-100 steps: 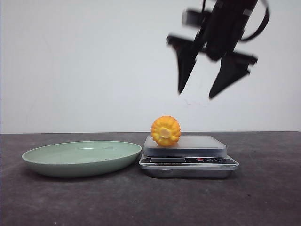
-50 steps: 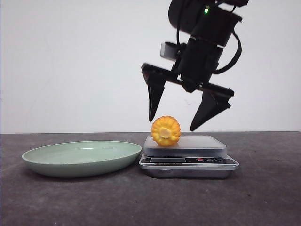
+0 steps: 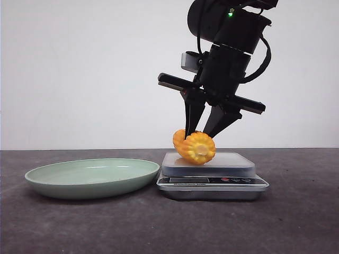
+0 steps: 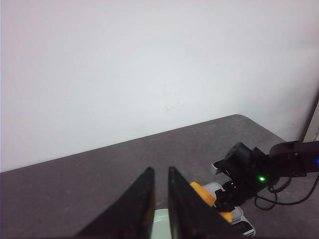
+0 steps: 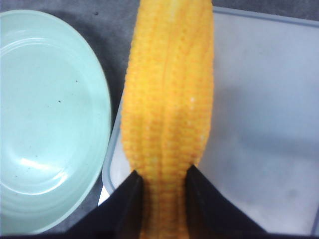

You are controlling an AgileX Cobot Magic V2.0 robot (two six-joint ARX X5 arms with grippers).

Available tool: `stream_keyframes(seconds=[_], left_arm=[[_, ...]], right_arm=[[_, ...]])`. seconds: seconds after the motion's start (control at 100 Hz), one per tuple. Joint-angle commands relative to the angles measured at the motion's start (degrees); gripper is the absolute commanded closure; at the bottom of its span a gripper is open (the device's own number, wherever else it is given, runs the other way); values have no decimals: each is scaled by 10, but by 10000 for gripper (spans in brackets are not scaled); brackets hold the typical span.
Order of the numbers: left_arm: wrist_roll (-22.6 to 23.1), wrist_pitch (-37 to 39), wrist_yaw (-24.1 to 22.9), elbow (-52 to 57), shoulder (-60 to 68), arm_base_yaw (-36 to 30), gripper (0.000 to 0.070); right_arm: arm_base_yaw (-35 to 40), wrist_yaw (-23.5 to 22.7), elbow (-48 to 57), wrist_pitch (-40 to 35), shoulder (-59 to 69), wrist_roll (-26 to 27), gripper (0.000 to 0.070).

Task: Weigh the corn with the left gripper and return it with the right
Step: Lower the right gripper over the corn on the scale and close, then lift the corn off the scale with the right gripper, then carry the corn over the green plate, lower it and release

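Note:
My right gripper is going to let go of the corn in the middle of the pale green plate (image 3: 99,168) (image 5: 31,119) beside the scale. The corn is still on the scale's platform.
The corn (image 3: 195,146), an orange-yellow ribbed cob with its pale cut end toward the camera, sits tilted at the left part of the scale's platform (image 3: 228,159). My right gripper (image 3: 199,135) has come down from above and is shut on the corn. In the right wrist view both fingers (image 5: 124,199) press the corn (image 5: 169,99) at its near end, over the platform (image 5: 264,124). My left gripper (image 4: 159,172) hangs high and far back, shut with only a thin slit and nothing in it. From there the corn (image 4: 201,193) shows under the right arm (image 4: 249,174).
A pale green plate (image 3: 90,189) stands on the dark table just left of the silver scale (image 3: 212,182), its rim almost touching the scale. In the right wrist view the plate (image 5: 50,124) lies beside the platform. A white wall closes off the back.
My right gripper dropped from high at the right down onto the scale and shut on the corn. The corn has tilted and shifted slightly right.

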Motion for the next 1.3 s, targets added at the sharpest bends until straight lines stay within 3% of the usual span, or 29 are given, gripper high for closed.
stream_keyframes(seconds=[0.0, 0.1, 0.27, 0.44, 0.67, 0.85, 1.16, 1.29], left_arm=[[-1, -32, -3, 12, 2, -4, 700], [-1, -32, -3, 12, 2, -4, 700], [-1, -32, -3, 12, 0, -4, 700], [-1, -32, -3, 12, -1, -4, 700], [1, -32, -3, 12, -1, -4, 700], [2, -32, -3, 5, -1, -4, 700], [1, -32, -3, -4, -1, -4, 700], [1, -32, -3, -4, -1, -4, 700]], right_arm=[[2, 8, 5, -3, 15, 2, 700], [-3, 11, 6, 28, -3, 2, 700], [-3, 69, 13, 85, -64, 2, 700], [8, 74, 26, 169, -123, -17, 700], [49, -47, 61, 312, -150, -23, 700], [92, -52, 76, 303, -141, -27, 700], [121, -49, 76, 177, -58, -25, 700], [124, -72, 76, 150, -6, -24, 700]])
